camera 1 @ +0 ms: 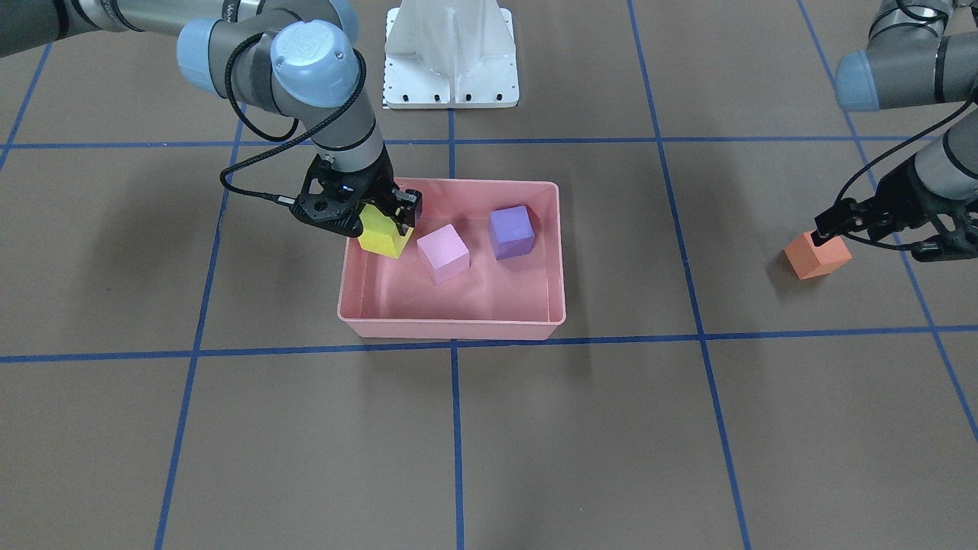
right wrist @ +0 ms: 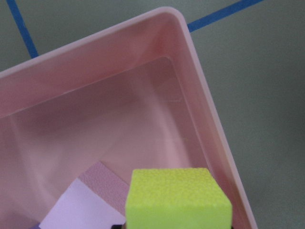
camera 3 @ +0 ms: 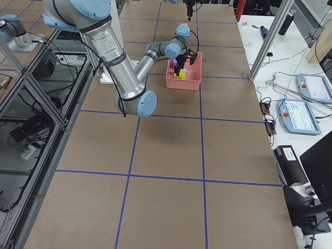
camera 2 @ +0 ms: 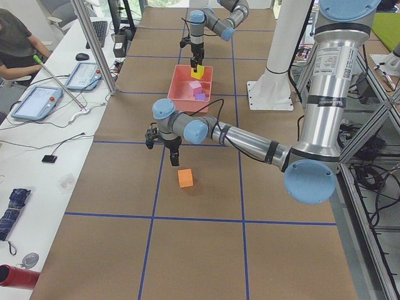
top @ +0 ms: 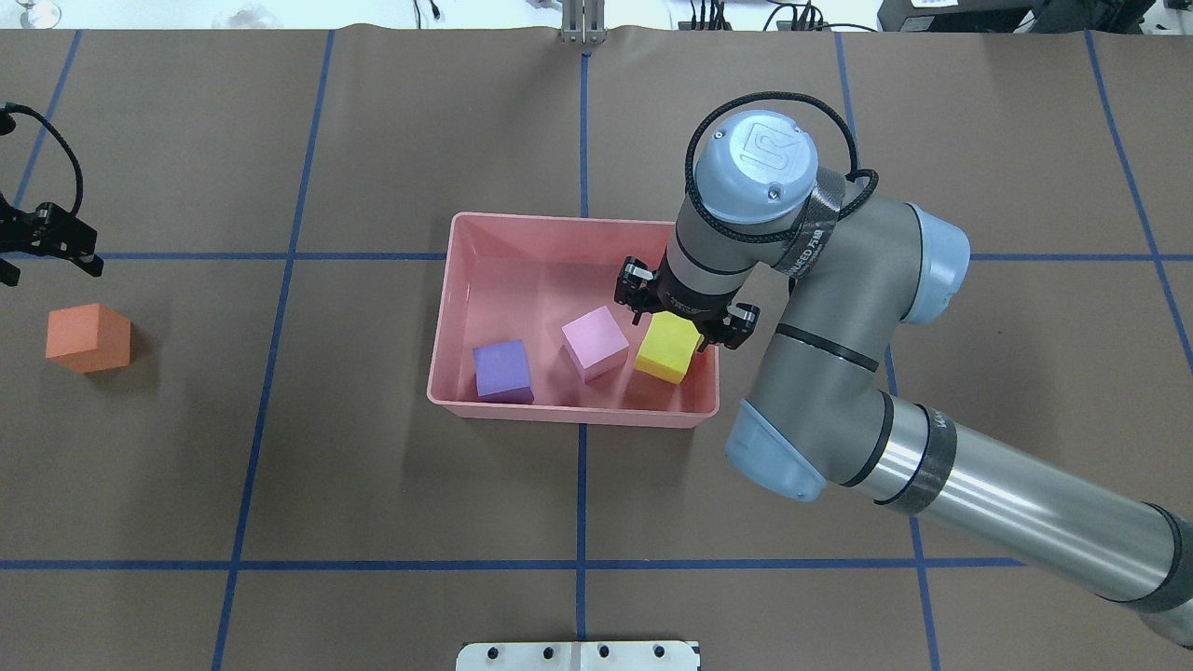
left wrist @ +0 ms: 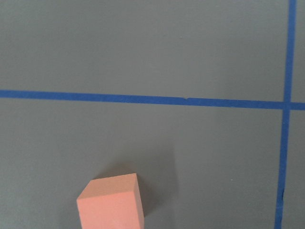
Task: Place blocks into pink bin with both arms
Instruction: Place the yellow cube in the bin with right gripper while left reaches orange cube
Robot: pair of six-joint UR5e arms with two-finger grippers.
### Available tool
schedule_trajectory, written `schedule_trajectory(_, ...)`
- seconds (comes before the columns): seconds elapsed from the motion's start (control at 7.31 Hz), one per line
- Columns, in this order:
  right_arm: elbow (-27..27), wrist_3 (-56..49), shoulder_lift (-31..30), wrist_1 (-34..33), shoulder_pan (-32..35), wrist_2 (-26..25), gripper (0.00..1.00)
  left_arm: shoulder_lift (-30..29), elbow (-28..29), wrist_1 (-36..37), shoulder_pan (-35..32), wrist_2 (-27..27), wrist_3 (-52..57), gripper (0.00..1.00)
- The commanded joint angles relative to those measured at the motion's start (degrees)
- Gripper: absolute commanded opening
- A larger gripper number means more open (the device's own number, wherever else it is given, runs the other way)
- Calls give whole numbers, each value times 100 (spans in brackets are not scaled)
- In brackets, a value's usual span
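Observation:
The orange block sits far from the pink bin. Next, I should lower my left gripper to it and close on the orange block's opposite sides (camera 1: 817, 257) (left wrist: 111, 202).
The pink bin (camera 1: 451, 327) sits mid-table; it also shows in the overhead view (top: 445, 308). Inside lie the light pink block (camera 1: 443, 253) and the purple block (camera 1: 510, 231). My right gripper (camera 1: 386, 228) is shut on the yellow block (camera 1: 380, 238) and holds it tilted inside the bin's corner, beside the pink block; the right wrist view shows the yellow block (right wrist: 177, 200) just above the bin floor. The orange block (camera 1: 817, 256) stands on the table far from the bin. My left gripper (camera 1: 871, 243) hovers open just above and beyond the orange block (left wrist: 112, 204).
The white pedestal base (camera 1: 451, 57) stands behind the bin on the robot's side. Blue tape lines (top: 582, 494) grid the brown table. A side desk with tablets (camera 2: 37, 100) and a seated person runs along the near edge.

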Motion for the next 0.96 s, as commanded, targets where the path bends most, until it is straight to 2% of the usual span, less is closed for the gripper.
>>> schedule_trajectory(0.0, 144, -6, -17, -4, 44, 9, 100, 218, 136, -9, 40, -9, -284, 100)
schedule_trajectory(0.41, 609, -285, -314, -259, 561, 89, 100, 201, 479, -297, 408, 244, -645, 100)
schedule_trajectory(0.68, 619, -525, -421, -259, 624, 89, 100, 193, 813, -799, 514, 246, -715, 100)
schedule_trajectory(0.82, 698, -525, -465, -259, 642, 89, 100, 192, 832, -809, 593, 255, -716, 100)
